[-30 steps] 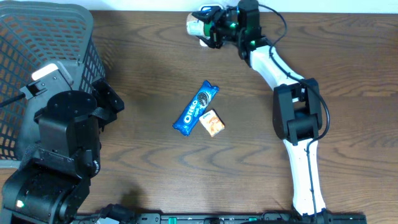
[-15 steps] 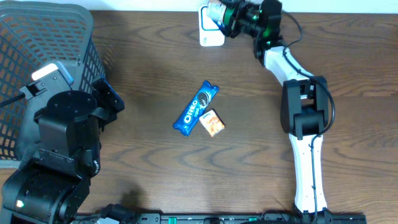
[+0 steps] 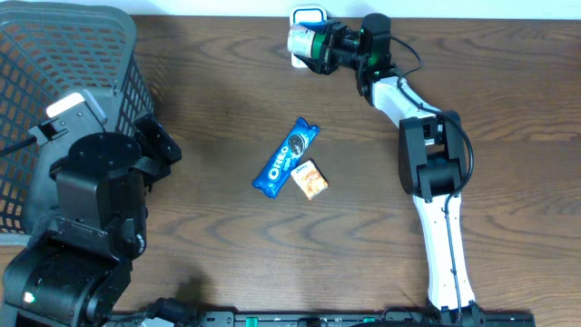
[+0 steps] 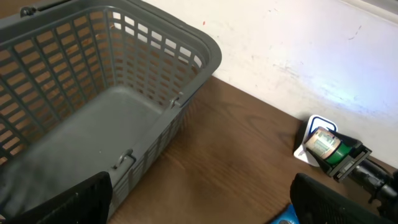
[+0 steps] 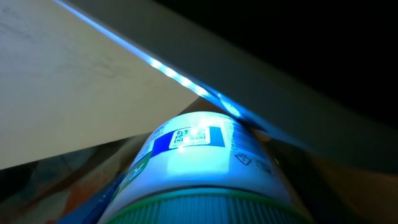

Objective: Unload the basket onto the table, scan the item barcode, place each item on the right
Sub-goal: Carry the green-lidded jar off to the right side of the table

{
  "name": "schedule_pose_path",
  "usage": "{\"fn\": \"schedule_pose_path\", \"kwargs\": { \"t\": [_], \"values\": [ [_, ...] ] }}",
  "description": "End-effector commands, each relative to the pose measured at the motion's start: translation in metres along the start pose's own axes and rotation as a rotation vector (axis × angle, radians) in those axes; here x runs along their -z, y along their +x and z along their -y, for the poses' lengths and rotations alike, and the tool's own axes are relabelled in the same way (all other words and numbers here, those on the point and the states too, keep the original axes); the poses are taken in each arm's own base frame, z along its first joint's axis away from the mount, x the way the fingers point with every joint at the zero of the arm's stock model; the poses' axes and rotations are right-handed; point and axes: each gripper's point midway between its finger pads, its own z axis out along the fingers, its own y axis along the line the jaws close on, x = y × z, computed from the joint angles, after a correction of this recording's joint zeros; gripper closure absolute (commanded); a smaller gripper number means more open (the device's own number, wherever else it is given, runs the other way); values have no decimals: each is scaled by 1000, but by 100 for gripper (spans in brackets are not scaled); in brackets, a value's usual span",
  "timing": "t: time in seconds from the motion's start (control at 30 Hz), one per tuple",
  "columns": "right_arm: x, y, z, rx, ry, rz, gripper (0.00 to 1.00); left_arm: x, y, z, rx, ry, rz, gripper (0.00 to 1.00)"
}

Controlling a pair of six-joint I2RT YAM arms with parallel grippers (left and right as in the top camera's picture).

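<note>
The robot's right gripper will release the white bottle standing upright on the bare table edge (image 3: pixel 557 153) farthest from the grey basket.
A white bottle (image 3: pixel 301 40) with a green cap lies sideways in my right gripper (image 3: pixel 320 45), which is shut on it at the table's far edge. It hangs just in front of the white, blue-framed scanner (image 3: pixel 309 15). In the right wrist view, blue light falls on the printed code on the bottle's label (image 5: pixel 198 138). From the left wrist view the bottle (image 4: pixel 323 143) shows before the scanner (image 4: pixel 316 122). My left gripper (image 4: pixel 199 211) stands open and holds nothing, near the basket at the left.
A grey mesh basket (image 3: pixel 68 64) fills the left side and looks empty inside (image 4: pixel 93 118). A blue Oreo pack (image 3: pixel 287 158) and a small orange snack pack (image 3: pixel 311 179) lie mid-table. A white wall runs behind the far edge.
My right gripper carried the bottle a little right and lower, by the scanner. The left arm has not moved.
</note>
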Motion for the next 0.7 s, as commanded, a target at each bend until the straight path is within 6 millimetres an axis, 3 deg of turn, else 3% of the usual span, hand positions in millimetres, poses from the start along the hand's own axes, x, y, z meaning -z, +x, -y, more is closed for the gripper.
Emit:
{"fn": "schedule_pose_path", "kwargs": {
  "t": [0.0,0.2,0.3,0.47,0.67],
  "values": [
    [3,6,-17,16,-27,-5,57,0,-2,-3,-11,-14,9,9],
    [14,23,-66,158,-136,-55,61,0,-2,-3,-11,-14,9,9],
    [22,42,-89,254,-158,-114,70,0,-2,-3,-11,-14,9,8],
    [29,92,-129,551,-215,-214,69,1,-2,-3,-12,-14,9,8],
    [29,173,-165,866,-296,-330,67,0,-2,-3,-11,-14,9,8]
  ]
}}
